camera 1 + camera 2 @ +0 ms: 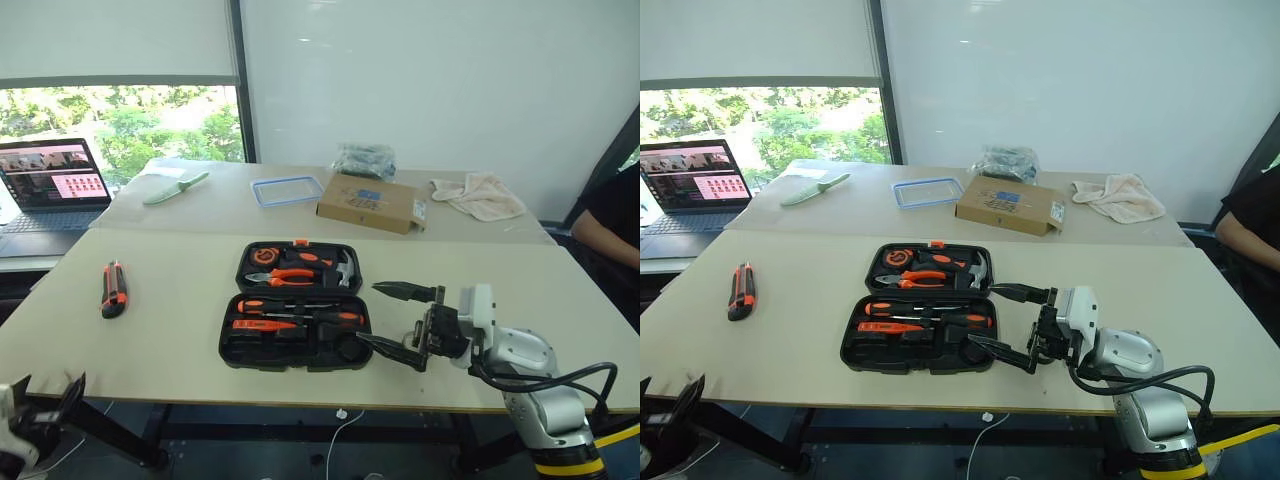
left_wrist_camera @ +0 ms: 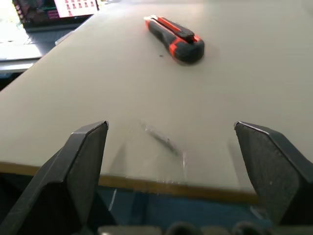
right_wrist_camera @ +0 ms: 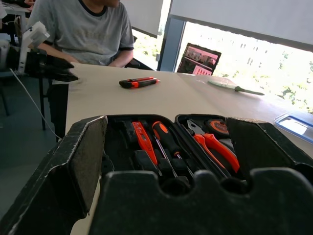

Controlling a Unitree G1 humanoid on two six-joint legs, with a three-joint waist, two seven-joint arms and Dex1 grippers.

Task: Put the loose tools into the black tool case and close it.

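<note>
I need to next move my left gripper to the utility knife and close it on the middle of its body [image 1: 114, 291] [image 2: 178, 34], beside the knife's black slider.
The black tool case [image 1: 228, 345] lies open in the middle of the near table. Its near half holds orange-and-black screwdrivers [image 1: 300, 318]; its far half holds pliers [image 1: 290, 275], a hammer and a tape measure. A chunky black-and-orange utility knife [image 1: 114, 288] lies loose on the table well to the left of the case. My right gripper [image 1: 372, 316] is open at the case's right end, pointing left with nothing between its fingers. My left gripper [image 1: 47, 390] is open and empty just off the table's near left corner, with the knife [image 2: 176, 38] lying ahead of it.
On the far table are a pale green knife [image 1: 176, 186], a clear tray [image 1: 288, 190], a cardboard box [image 1: 371, 202], a dark bag and a cloth [image 1: 482, 194]. A laptop [image 1: 50, 180] stands at the left. One person sits at the right edge [image 1: 612, 225], another beyond the table's left end [image 3: 93, 29].
</note>
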